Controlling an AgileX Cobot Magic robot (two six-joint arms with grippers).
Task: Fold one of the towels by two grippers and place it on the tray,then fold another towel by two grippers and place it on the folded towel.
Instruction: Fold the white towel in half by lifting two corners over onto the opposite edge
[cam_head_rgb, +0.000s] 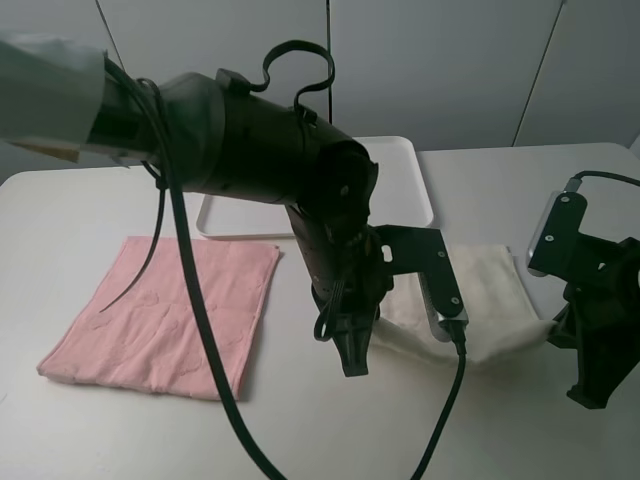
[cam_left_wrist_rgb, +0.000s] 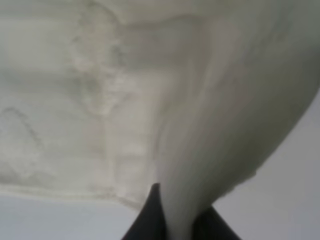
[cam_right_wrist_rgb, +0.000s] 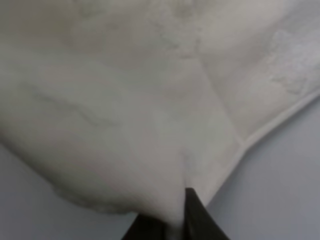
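Next, my right gripper releases the near corner of the cream-white towel on the towel's far corner (cam_head_rgb: 503, 249) next to my right arm.
The cream-white towel (cam_head_rgb: 490, 305) lies on the table right of centre, partly hidden behind the left arm. My left gripper (cam_head_rgb: 356, 362) is shut on the towel's near left edge; the left wrist view shows cloth (cam_left_wrist_rgb: 190, 150) pinched between the black fingertips (cam_left_wrist_rgb: 150, 220). On the right, my right gripper (cam_head_rgb: 560, 335) is shut on the towel's near right corner, with cloth (cam_right_wrist_rgb: 150, 125) bunched between its fingertips (cam_right_wrist_rgb: 197, 215). The pink towel (cam_head_rgb: 170, 310) lies flat at the left. The white tray (cam_head_rgb: 405, 185) sits at the back, partly covered by the left arm.
The left arm's large black body (cam_head_rgb: 260, 140) and its cables (cam_head_rgb: 200, 330) hang over the table's middle and the pink towel's right edge. The right arm's grey-capped wrist (cam_head_rgb: 558, 232) stands near the table's right edge.
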